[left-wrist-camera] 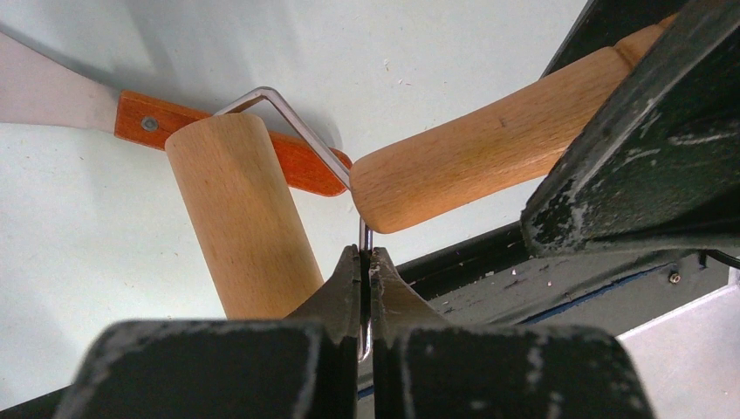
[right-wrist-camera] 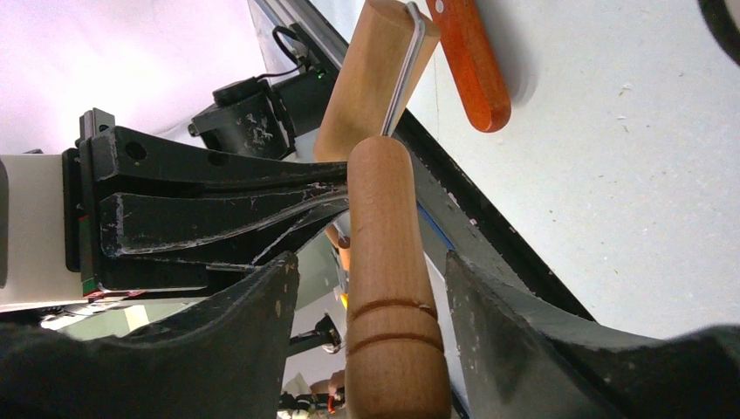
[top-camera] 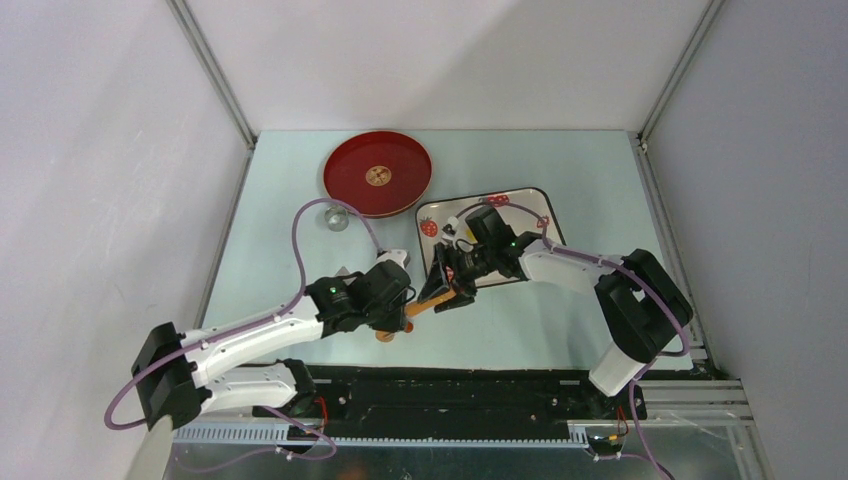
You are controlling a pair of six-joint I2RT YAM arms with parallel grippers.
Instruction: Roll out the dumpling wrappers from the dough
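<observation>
I am pinching the roller by its wire with my left gripper, so next I close my right gripper around the roller's handle point(right-wrist-camera: 389, 262) and take over the roller before I roll the dough.
The wooden roller has a drum point(left-wrist-camera: 240, 227), a bent wire frame point(left-wrist-camera: 297, 131) and a handle point(left-wrist-camera: 471, 166). My left gripper point(left-wrist-camera: 366, 257) is shut on the wire, with the roller just above the table; from above it sits at the front centre point(top-camera: 395, 300). My right gripper point(right-wrist-camera: 371, 262) is open, its jaws on either side of the handle point(right-wrist-camera: 388, 288) with a gap on each side. In the top view it point(top-camera: 445, 285) is at the handle's free end. The dough is hidden behind my right arm. No dumpling wrappers are in view.
A strawberry-printed tray point(top-camera: 530, 200) lies under my right arm. A red round plate point(top-camera: 378, 175) is at the back. A small metal ring cutter point(top-camera: 334, 218) lies left of it. An orange-handled spatula point(left-wrist-camera: 192, 140) lies on the table under the roller.
</observation>
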